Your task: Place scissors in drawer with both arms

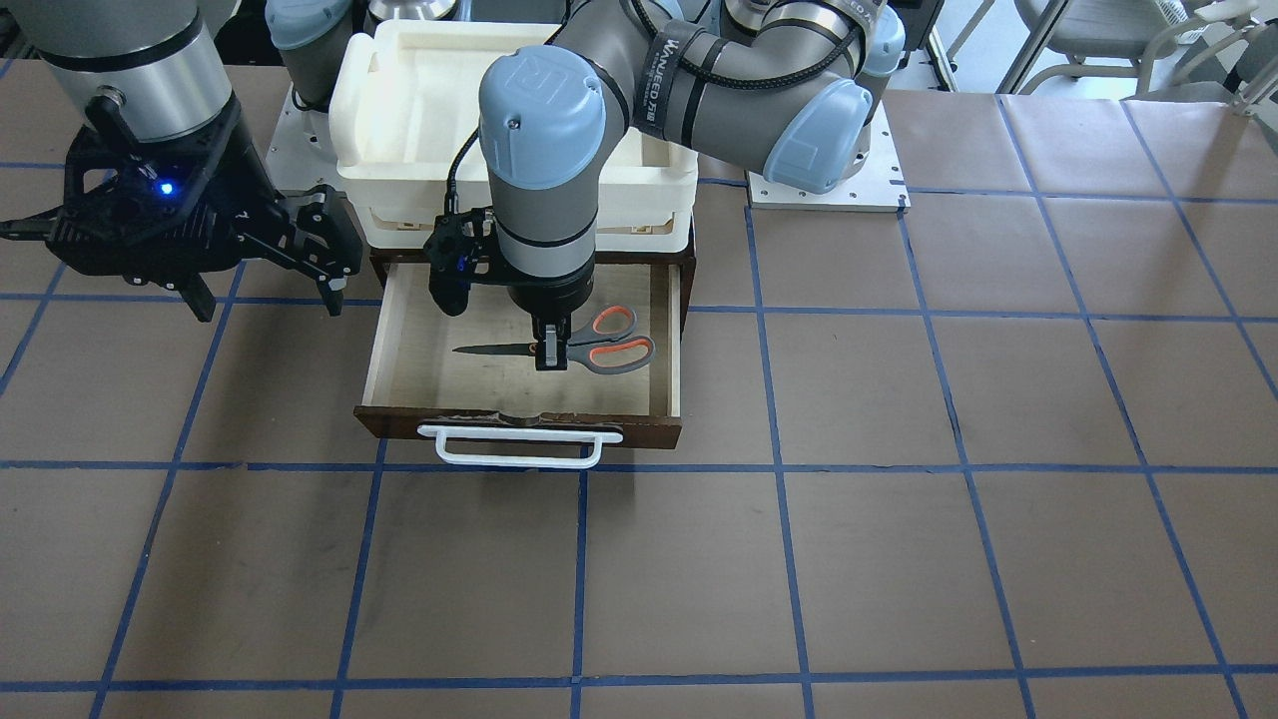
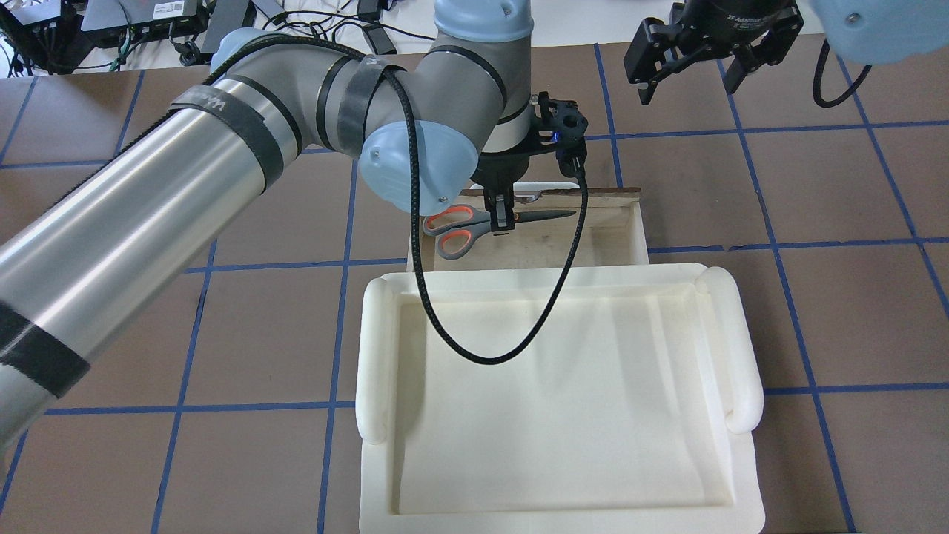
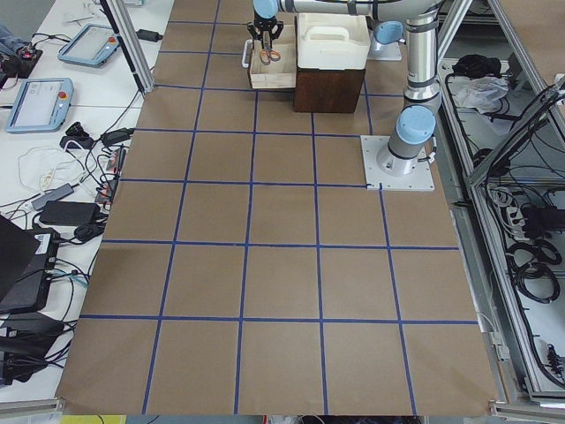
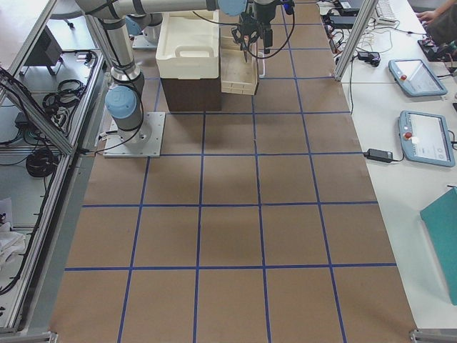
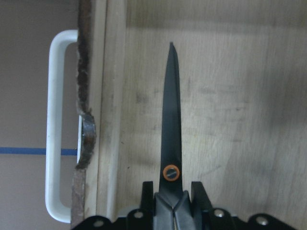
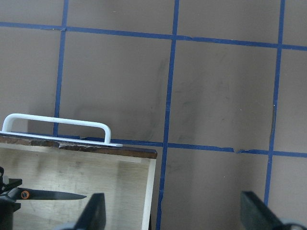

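Note:
Next, my left gripper opens on the pale bottom of the drawer. It will leave the scissors there, midway (image 1: 539, 341) (image 5: 205, 171) between the drawer's sides.
The dark brown drawer (image 1: 377, 340) stands pulled open, with its white bar handle (image 1: 519, 445) toward the operators' side. The scissors (image 1: 611, 345) are inside it, over the pale floor, with the orange-lined grey loops at one end and the dark blades pointing along the drawer. My left gripper (image 1: 550, 357) points straight down into the drawer and is shut on the scissors near the pivot. The left wrist view shows the grey handle shanks (image 5: 171, 120) between its fingers (image 5: 147, 197), with the blades beyond them. My right gripper (image 1: 268, 298) is open and empty, hovering above the table beside the drawer's corner.
A cream-white plastic tray (image 2: 563, 400) sits on top of the drawer's cabinet, right behind the open drawer. The table is brown with blue tape lines (image 1: 779, 469). The drawer's front edge is chipped near the handle (image 5: 86, 139).

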